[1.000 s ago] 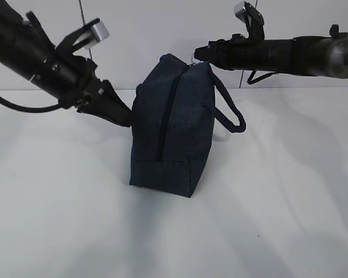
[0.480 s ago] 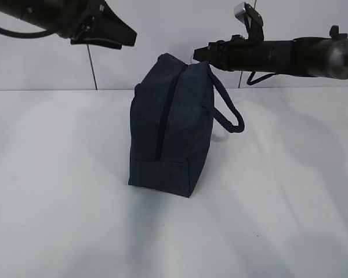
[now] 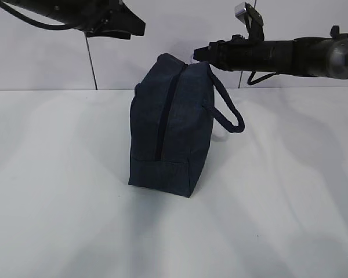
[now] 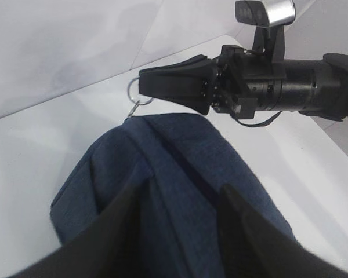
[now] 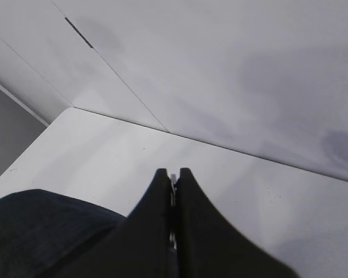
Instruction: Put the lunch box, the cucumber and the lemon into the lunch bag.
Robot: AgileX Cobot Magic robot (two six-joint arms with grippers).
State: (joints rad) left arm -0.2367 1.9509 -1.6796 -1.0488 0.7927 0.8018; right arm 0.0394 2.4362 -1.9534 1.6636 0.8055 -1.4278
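Note:
My right gripper is holding the zipper's ring pull but the lunch bag's top stands loose, so next my left gripper grips the fabric (image 3: 169, 65) near the zipper's far end first.
The dark navy lunch bag (image 3: 171, 124) stands upright on the white table, its zipper closed and one looped handle (image 3: 226, 113) hanging on the right. My right gripper (image 3: 198, 54) is at the bag's top far end, shut on the zipper's silver ring pull (image 4: 133, 92). A sliver of metal shows between its fingers (image 5: 162, 191). My left gripper (image 3: 134, 26) hangs open above and left of the bag, touching nothing. In the left wrist view it (image 4: 180, 197) frames the bag's top (image 4: 174, 168). The lunch box, the cucumber and the lemon are out of view.
The white table (image 3: 58, 191) spreads on all sides of the bag, with a pale wall (image 3: 151, 29) close behind it. The right arm (image 3: 290, 56) lies level across the upper right.
My left gripper has let go of the bag's left side, opened and risen above the bag, drifting slightly right. The right gripper and the bag have not moved.

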